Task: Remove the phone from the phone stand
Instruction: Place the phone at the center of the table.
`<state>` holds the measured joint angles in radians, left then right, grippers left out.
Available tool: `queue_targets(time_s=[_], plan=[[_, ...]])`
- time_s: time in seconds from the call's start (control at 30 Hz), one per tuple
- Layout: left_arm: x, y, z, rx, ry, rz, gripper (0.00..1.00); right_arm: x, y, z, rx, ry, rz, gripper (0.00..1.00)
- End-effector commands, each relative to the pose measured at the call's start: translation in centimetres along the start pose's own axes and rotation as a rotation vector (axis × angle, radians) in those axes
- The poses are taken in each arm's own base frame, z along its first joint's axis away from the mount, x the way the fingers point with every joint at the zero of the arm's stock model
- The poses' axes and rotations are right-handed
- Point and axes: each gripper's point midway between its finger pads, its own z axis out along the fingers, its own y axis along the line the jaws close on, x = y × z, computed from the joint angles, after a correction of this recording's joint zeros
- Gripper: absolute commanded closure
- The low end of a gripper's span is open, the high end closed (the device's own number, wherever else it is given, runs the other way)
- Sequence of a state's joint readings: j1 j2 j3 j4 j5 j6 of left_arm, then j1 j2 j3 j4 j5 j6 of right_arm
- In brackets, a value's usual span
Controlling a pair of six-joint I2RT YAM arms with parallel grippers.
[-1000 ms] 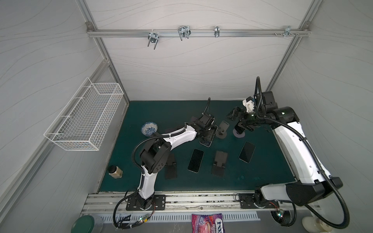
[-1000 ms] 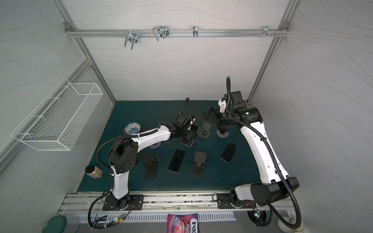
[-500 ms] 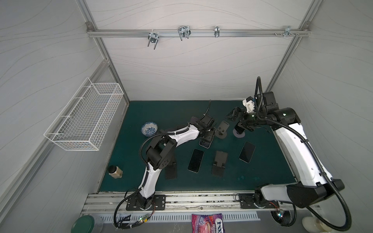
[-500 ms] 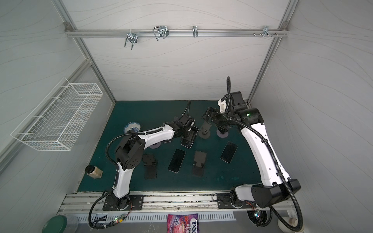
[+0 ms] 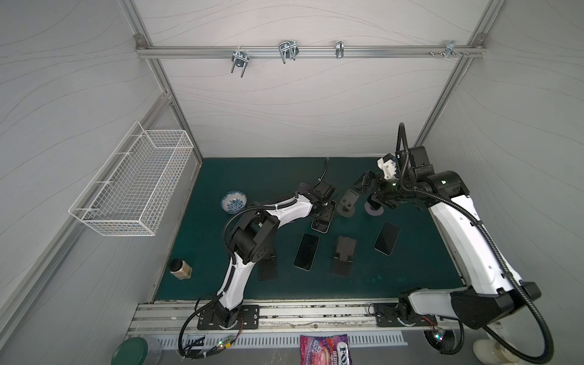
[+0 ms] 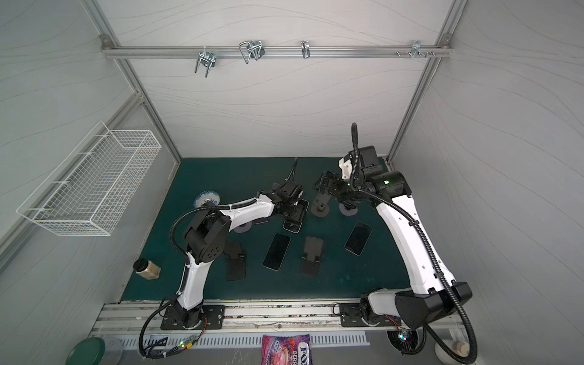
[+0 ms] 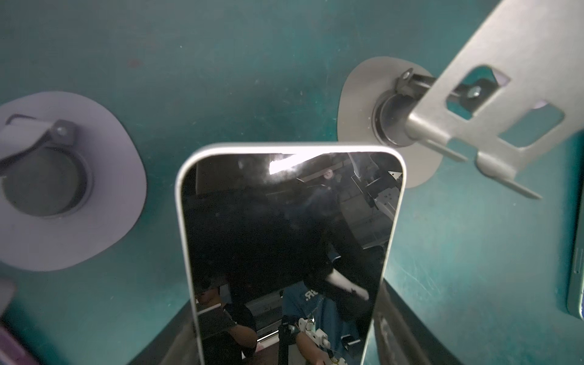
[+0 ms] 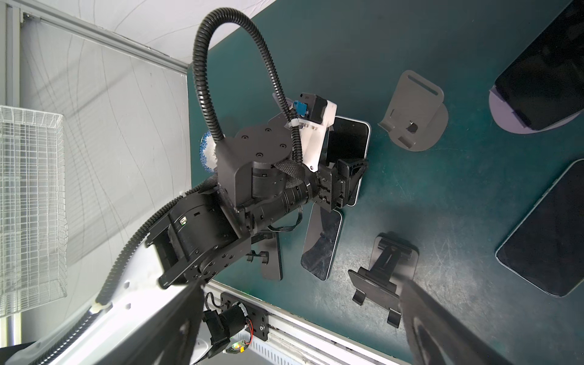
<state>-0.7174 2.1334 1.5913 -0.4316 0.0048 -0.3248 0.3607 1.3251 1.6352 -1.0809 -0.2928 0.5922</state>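
Observation:
Next, my left gripper releases the white-edged phone flat on the green mat (image 5: pixel 323 215) (image 7: pixel 273 292) next to the empty grey phone stand.
My left gripper (image 5: pixel 324 212) is shut on the lower end of a white-edged phone (image 7: pixel 289 240) with a dark screen, seen too in a top view (image 6: pixel 293 221) and in the right wrist view (image 8: pixel 349 139). It is held off any stand, low over the green mat; whether it touches the mat I cannot tell. Beside it stands an empty grey phone stand (image 5: pixel 347 202) (image 7: pixel 493 82) (image 8: pixel 414 113). My right gripper (image 5: pixel 368 192) (image 8: pixel 303 284) hangs open and empty above a lilac-based stand (image 8: pixel 505 110) that carries another phone (image 8: pixel 543 72).
Two phones (image 5: pixel 306 251) (image 5: pixel 386 237) lie flat on the mat (image 5: pixel 252 177). Two black stands (image 5: pixel 343 259) (image 5: pixel 268 268) lie near the front. A second lilac base (image 7: pixel 63 180) sits under the left arm. A patterned bowl (image 5: pixel 234 202) and a jar (image 5: pixel 180 268) are at the left.
The left arm has shifted its elbow and carried the phone a little toward the front of the mat. The right arm has hardly moved and stays open.

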Motion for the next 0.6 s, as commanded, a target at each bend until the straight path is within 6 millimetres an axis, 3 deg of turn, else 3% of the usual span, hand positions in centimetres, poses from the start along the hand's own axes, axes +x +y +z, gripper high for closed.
queue_targets(time_s=[0.0,0.57], plan=[[-2.1,-0.7,-0.5,0.035,-0.044,-0.034,0.31,-0.5,0.2,-0.5,0.018,-0.02,-0.017,0.03],[-1.7,-0.2,0.5,0.036,-0.021,-0.021,0.3,-1.5,0.6,-0.1,0.022,-0.02,-0.027,0.02]])
